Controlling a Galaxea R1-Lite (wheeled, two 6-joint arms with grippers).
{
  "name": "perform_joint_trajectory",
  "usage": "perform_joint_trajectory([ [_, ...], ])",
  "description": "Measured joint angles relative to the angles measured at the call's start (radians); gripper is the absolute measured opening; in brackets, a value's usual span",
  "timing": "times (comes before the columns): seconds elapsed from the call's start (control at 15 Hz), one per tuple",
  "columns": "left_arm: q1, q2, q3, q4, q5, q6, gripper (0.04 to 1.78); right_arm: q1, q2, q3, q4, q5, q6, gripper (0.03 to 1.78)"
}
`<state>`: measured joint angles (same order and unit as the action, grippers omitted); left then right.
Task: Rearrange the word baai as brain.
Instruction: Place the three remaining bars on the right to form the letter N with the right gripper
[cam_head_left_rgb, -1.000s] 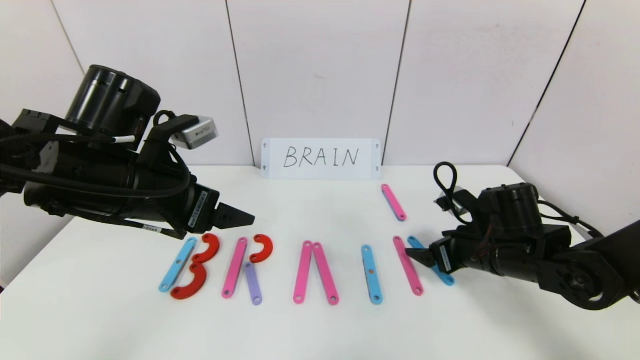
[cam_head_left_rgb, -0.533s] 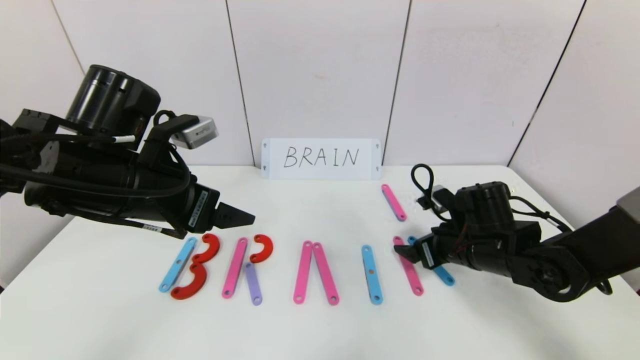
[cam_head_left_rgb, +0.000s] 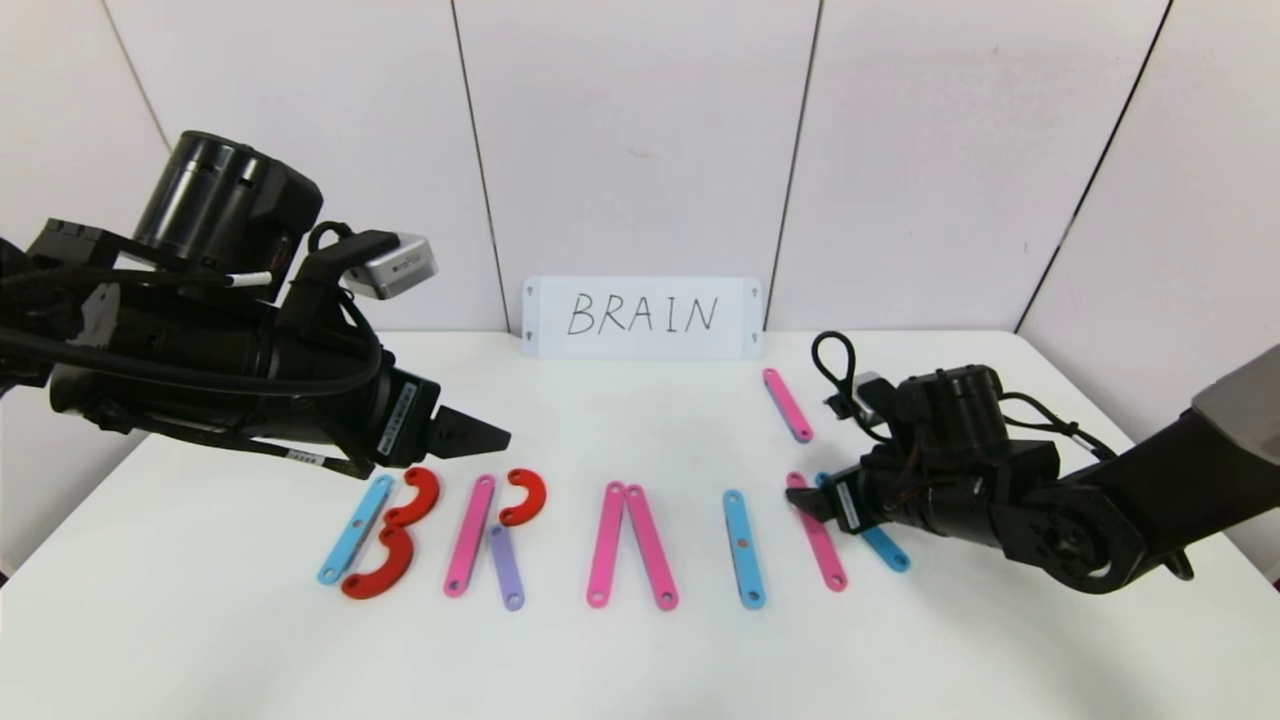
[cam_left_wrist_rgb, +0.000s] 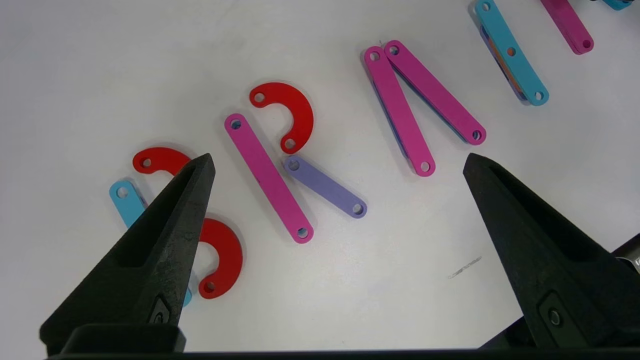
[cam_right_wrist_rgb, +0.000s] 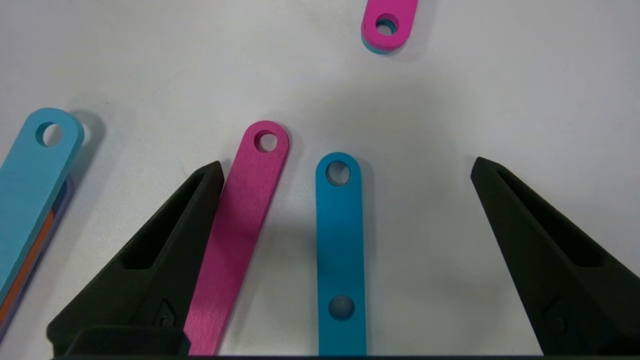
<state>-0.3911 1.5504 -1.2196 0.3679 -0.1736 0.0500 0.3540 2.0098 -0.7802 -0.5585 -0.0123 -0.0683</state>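
The middle of the spare pink piece (cam_head_left_rgb: 789, 407) behind the row is the next place for my right gripper to go and close.
The word lies in a row on the white table: a B of a blue strip (cam_head_left_rgb: 355, 529) and red curves (cam_head_left_rgb: 395, 535), an R of a pink strip (cam_head_left_rgb: 469, 535), red curve (cam_head_left_rgb: 525, 496) and purple strip (cam_head_left_rgb: 506, 566), two pink strips (cam_head_left_rgb: 632, 544), a blue strip (cam_head_left_rgb: 744, 548). At the right lie a pink strip (cam_head_left_rgb: 816, 531) (cam_right_wrist_rgb: 240, 235) and a blue strip (cam_head_left_rgb: 885, 547) (cam_right_wrist_rgb: 340, 250). My right gripper (cam_head_left_rgb: 808, 505) (cam_right_wrist_rgb: 345, 170) is open, low over these two, the blue one between its jaws. My left gripper (cam_head_left_rgb: 495, 437) (cam_left_wrist_rgb: 337, 162) is open, raised above the R.
A white card (cam_head_left_rgb: 642, 317) handwritten "BRAIN" leans on the back wall. A spare pink strip (cam_head_left_rgb: 787, 404) lies behind the right end of the row; its tip shows in the right wrist view (cam_right_wrist_rgb: 389, 25). The table's front half is bare.
My right gripper has moved left and slightly back, over the rightmost pink and blue strips. The left arm and all pieces stay where they were.
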Motion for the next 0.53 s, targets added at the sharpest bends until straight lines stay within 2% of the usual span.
perform_joint_trajectory([
  [0.53,-0.002,0.002,0.000,0.000,0.000,0.000,1.74,-0.020,0.006,0.001,-0.001,-0.001,0.000,1.73],
])
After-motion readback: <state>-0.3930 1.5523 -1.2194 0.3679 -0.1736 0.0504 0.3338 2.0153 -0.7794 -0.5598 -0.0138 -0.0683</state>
